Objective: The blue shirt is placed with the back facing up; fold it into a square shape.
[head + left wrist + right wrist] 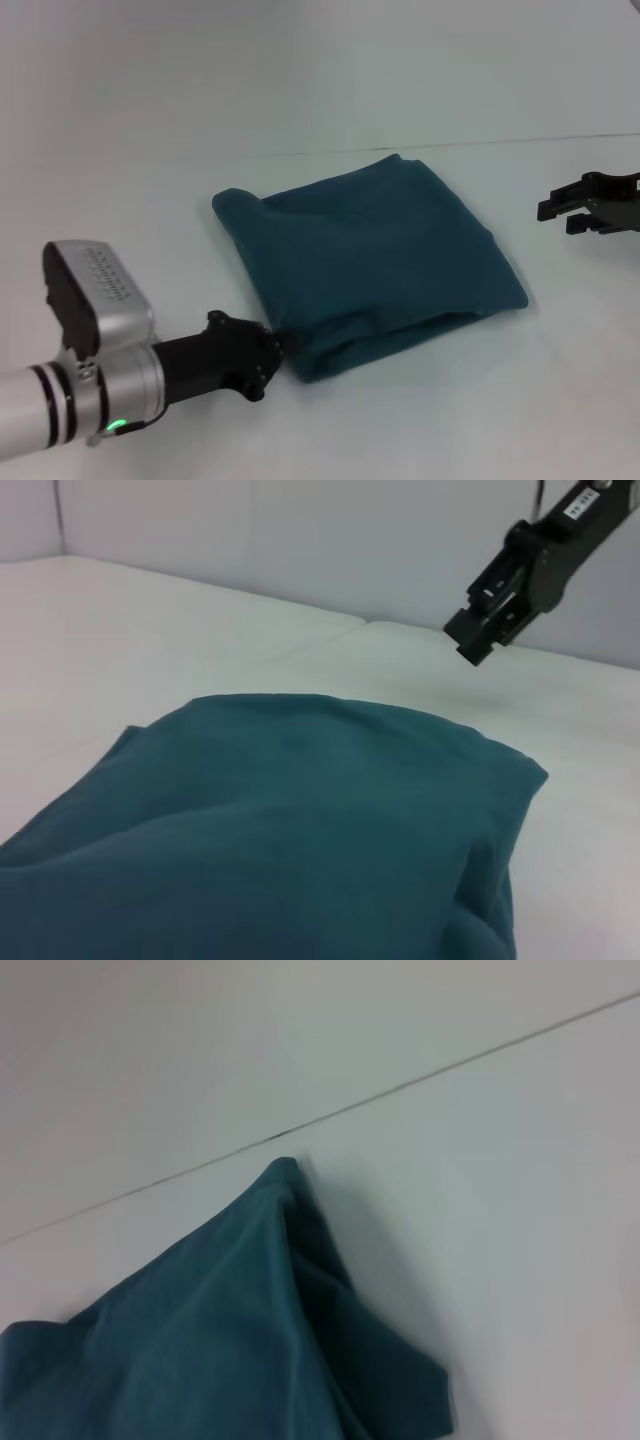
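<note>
The folded blue shirt is lying at a slant with its near edge crooked, so my left gripper should open, roll, grab the near corner's layers (310,366) and pull the shirt straight.
The blue shirt (370,265) lies folded into a rough square, several layers thick, in the middle of the white table. Its layered edges face the table's front. It also fills the lower part of the left wrist view (280,830), and one corner shows in the right wrist view (220,1340). My left gripper (272,350) sits low at the shirt's near left corner, right against the fabric edge. My right gripper (560,213) hovers to the right of the shirt, apart from it, open with nothing in it. The left wrist view shows it too (482,635).
The white table (420,420) runs back to a seam (500,143) where it meets the pale wall behind. Bare surface lies in front of the shirt and to both sides.
</note>
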Tool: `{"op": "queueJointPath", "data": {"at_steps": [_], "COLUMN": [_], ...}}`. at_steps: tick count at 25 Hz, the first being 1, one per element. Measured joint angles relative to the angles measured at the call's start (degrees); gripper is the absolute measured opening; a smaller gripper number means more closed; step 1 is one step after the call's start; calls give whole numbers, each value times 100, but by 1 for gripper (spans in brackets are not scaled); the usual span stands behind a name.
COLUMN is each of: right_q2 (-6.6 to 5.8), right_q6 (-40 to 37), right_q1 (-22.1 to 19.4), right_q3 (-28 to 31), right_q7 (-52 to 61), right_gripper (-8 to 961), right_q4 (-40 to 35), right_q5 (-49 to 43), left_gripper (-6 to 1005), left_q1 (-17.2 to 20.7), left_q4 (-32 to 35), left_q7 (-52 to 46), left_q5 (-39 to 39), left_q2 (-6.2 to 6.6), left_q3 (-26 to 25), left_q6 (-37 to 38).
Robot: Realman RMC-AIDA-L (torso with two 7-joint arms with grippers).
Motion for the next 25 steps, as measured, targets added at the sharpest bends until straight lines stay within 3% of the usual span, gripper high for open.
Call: {"op": "queueJointPath", "data": {"at_steps": [10, 13, 17, 21, 25], "right_q2": [-5, -5, -6, -3, 1], "right_q6": [-9, -17, -39, -45, -53], "right_q1": [2, 9, 12, 21, 38], "right_q3": [7, 7, 6, 6, 6], "right_q7": [19, 19, 21, 22, 16], "right_gripper": [573, 575, 577, 580, 582], "right_q4": [0, 0, 0, 0, 0], "right_q5": [0, -1, 1, 4, 7], "left_gripper": [56, 59, 64, 68, 206], "left_q1": [282, 209, -101, -427, -565], "left_q4": [67, 88, 134, 95, -21], "left_q7": [38, -482, -2534, -5557, -6829], "left_q5": [244, 311, 917, 1451, 1633], "left_q2": [4, 28, 122, 265, 346], "left_q3": [-660, -727, -812, -972, -1371], "left_q6": [557, 674, 824, 1008, 1447]}}
